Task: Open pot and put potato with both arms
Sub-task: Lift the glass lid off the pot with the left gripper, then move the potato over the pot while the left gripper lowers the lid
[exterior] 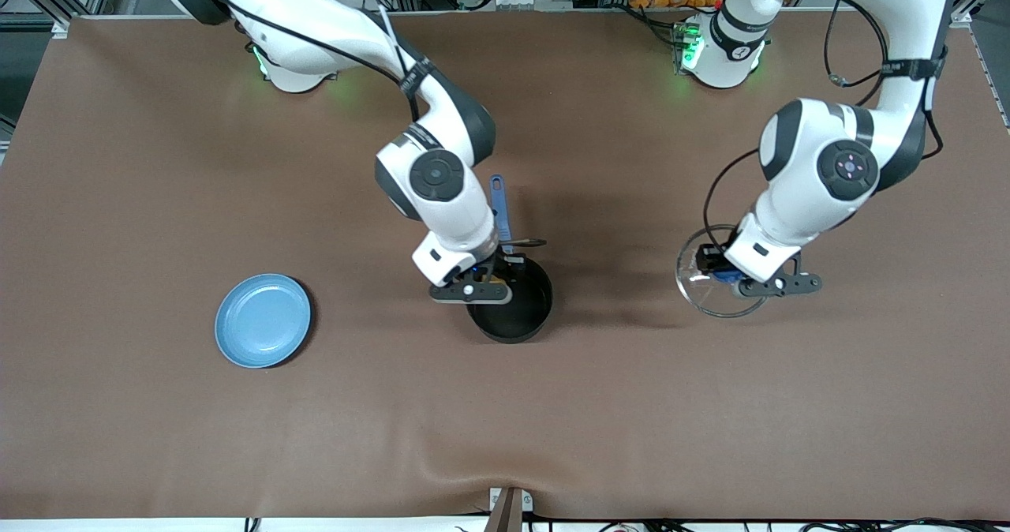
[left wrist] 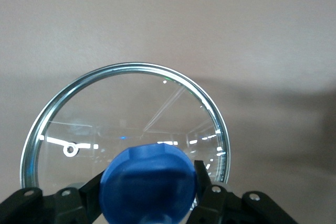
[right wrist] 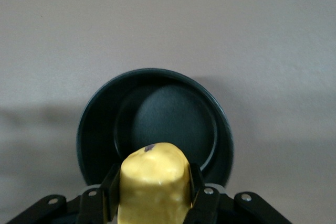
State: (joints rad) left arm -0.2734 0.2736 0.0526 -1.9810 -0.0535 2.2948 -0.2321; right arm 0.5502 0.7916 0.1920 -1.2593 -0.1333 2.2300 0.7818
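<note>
Next, my left gripper lets go of the glass lid so that it is flat on the bare brown table, level with the black pot point(exterior: 711, 309).
The black pot point(exterior: 511, 305) stands open at the table's middle, its blue handle point(exterior: 499, 204) pointing toward the robots' bases. My right gripper point(exterior: 483, 278) is shut on the yellow potato point(right wrist: 153, 182) and holds it over the pot's rim; the empty pot point(right wrist: 157, 121) shows below it in the right wrist view. My left gripper point(exterior: 730, 271) is shut on the blue knob point(left wrist: 149, 183) of the glass lid point(left wrist: 121, 119), toward the left arm's end of the table. The lid point(exterior: 714, 279) is well above the table, not touching it.
A light-blue plate point(exterior: 263, 320) lies on the brown table toward the right arm's end, nearer the front camera than the pot. A bracket point(exterior: 509, 508) sits at the table's near edge.
</note>
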